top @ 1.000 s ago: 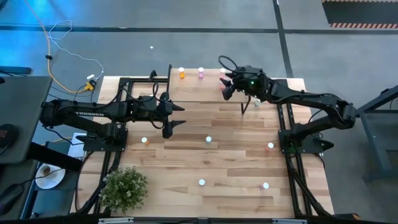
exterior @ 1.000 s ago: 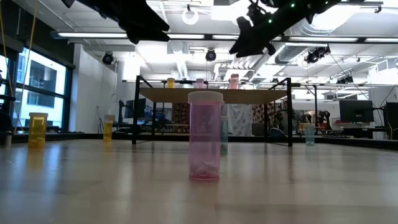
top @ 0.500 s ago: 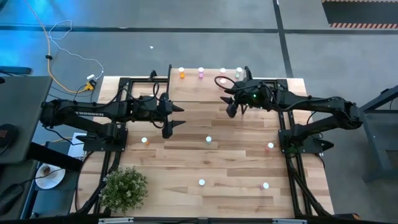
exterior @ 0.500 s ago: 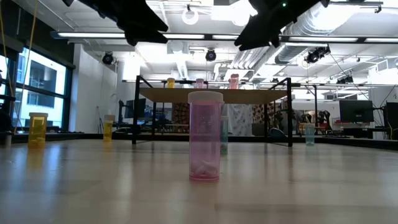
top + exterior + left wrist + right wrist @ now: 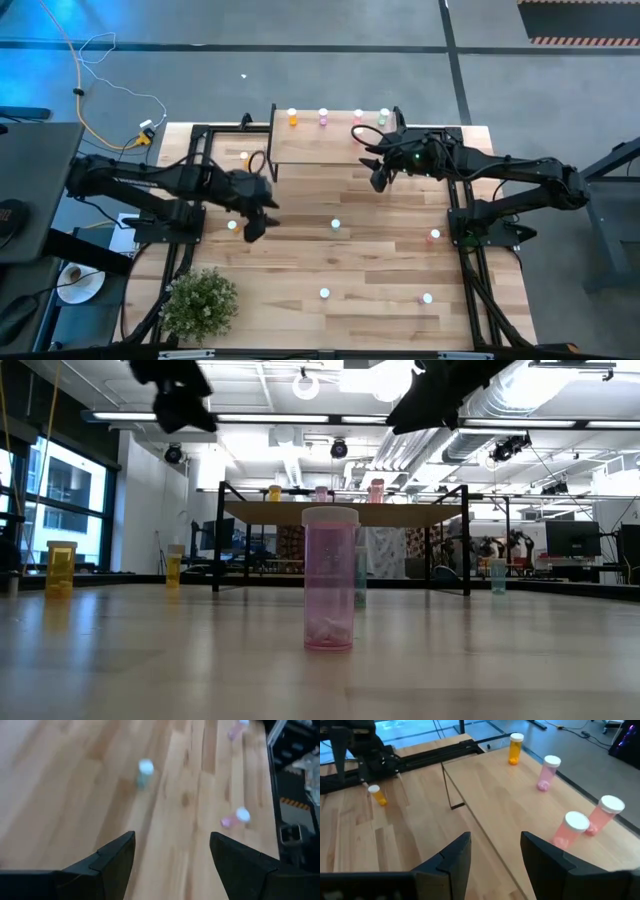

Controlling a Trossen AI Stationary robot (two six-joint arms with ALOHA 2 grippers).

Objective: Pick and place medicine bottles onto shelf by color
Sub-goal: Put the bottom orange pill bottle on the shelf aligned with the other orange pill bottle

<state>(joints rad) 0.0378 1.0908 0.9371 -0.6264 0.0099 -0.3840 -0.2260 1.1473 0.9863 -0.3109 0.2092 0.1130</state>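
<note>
My left gripper will grab the white cap (image 5: 232,225) of the orange bottle nearest the potted plant, because that bottle belongs on the shelf.
The shelf (image 5: 320,145) stands at the table's far middle. Along its far edge stand an orange bottle (image 5: 291,117), a pink-purple one (image 5: 323,117) and two more to the right (image 5: 358,116) (image 5: 383,116), one red-pink and one green, with a second red-pink one in front of the first. More bottles stand loose on the table. My right gripper (image 5: 377,180) (image 5: 495,855) hangs open above the shelf's near right corner, holding nothing. My left gripper (image 5: 252,228) (image 5: 172,855) hangs open over the table's left middle, beside an orange bottle with a white cap (image 5: 232,226). A pale green bottle (image 5: 145,770) lies ahead of it.
Loose bottles stand at mid-table (image 5: 335,225), right (image 5: 435,235), near middle (image 5: 324,293) and near right (image 5: 427,298). An orange one (image 5: 243,157) stands left of the shelf. A potted plant (image 5: 200,305) sits at the near left corner. Black frame rails run along both table sides.
My right gripper has drawn back from over the shelf toward the table's near edge, staying open; the bottle at the shelf's far right, which it covered before, now shows. My left gripper has moved toward the near left and turned at the wrist, staying open.
</note>
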